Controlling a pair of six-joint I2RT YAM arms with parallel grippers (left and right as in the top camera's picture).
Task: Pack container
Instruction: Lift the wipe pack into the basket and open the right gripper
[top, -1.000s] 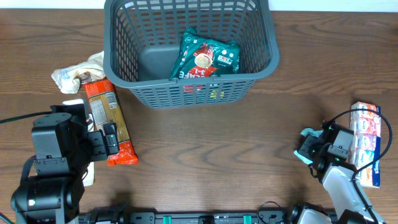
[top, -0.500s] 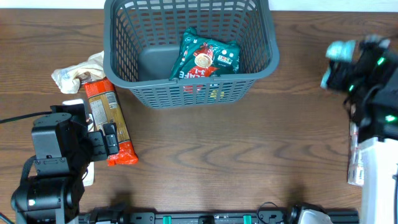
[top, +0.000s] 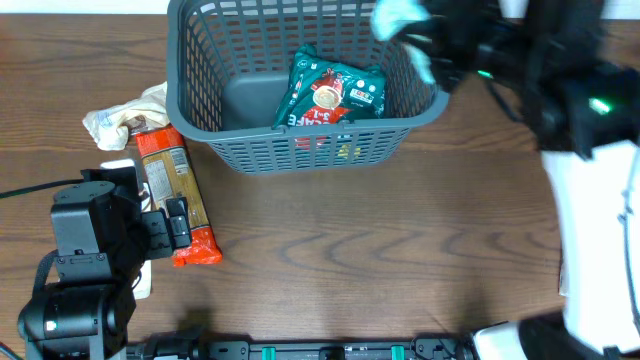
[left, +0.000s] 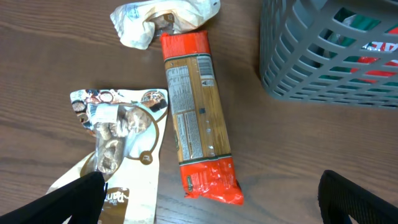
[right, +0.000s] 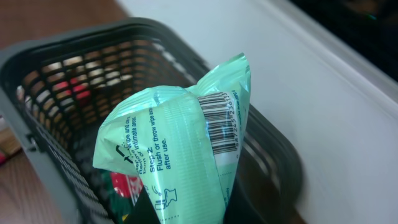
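Note:
Next, I close my left gripper on the clear middle section (top: 191, 202) (left: 203, 132) of the long orange pasta packet, a little toward the packet's near end.
The dark grey lattice basket (top: 200, 95) stands at the table's back middle, with a dark green coffee packet (top: 330, 92) inside; its corner also shows in the left wrist view (left: 292, 68) and its rim in the right wrist view (right: 37, 56). My right gripper (top: 418, 40) is shut on a mint-green wipes packet (right: 180, 149) and holds it above the basket's right rim. My left gripper (left: 208, 205) is open and empty, high above a long orange pasta packet (left: 199, 130), which also shows in the overhead view (top: 178, 205).
A crumpled cream bag (top: 120, 118) lies left of the basket, also seen in the left wrist view (left: 158, 18). A white and brown snack pouch (left: 121, 143) lies left of the pasta packet. A white wall (right: 348, 124) stands behind the basket.
My right arm has swung from the front right of the table up and left to the basket's right rim, carrying the mint-green packet. The left arm has not moved.

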